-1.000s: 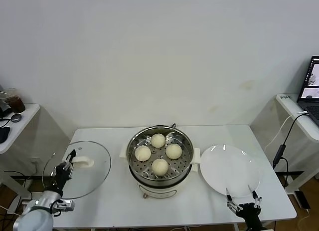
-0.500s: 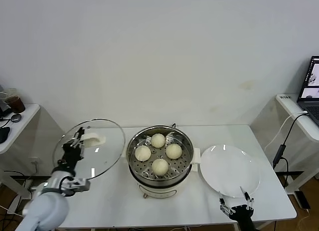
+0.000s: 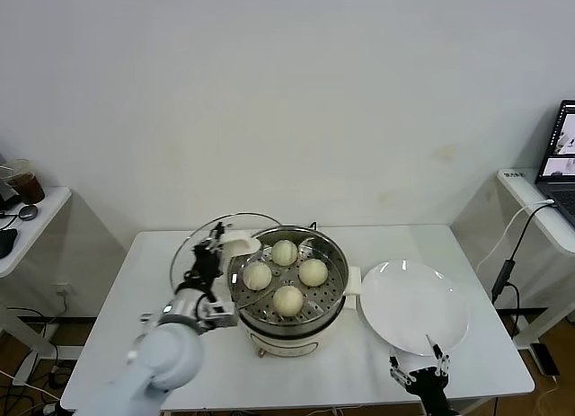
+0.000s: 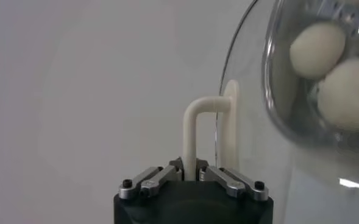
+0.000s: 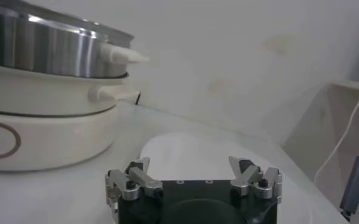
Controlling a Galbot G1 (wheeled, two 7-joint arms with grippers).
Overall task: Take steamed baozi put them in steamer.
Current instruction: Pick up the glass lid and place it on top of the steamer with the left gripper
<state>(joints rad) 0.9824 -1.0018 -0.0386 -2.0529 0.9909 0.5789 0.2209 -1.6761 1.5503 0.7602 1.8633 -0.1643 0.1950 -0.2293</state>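
The left gripper should release the glass lid flat on the steel steamer's rim, centred [image 3: 287, 274] above the steamed baozi.
The steel steamer [image 3: 334, 301] stands mid-table on its cream base, with several pale steamed baozi [image 3: 288, 300] resting on its perforated tray. My left gripper [image 3: 214, 254] is shut on the white handle [image 4: 191, 131] of a round glass lid [image 3: 230, 226]. It holds the lid roughly level just over the steamer's left rim. In the left wrist view, two baozi [image 4: 318, 49] show through the lid's glass [image 4: 270, 91]. Down at the table's front right edge my right gripper [image 3: 418, 375] is open and empty, beside the white plate [image 3: 413, 305].
The plate [image 5: 191, 149] lies bare just right of the steamer [image 5: 51, 45]. White side tables flank the main table: the left one carries a cup [image 3: 27, 184], and a laptop [image 3: 563, 151] sits on the right one. A cable [image 3: 508, 254] hangs at the right.
My left gripper has carried the lid from the table's left side rightward to the steamer's left rim. The right gripper has drifted slightly left and lower.
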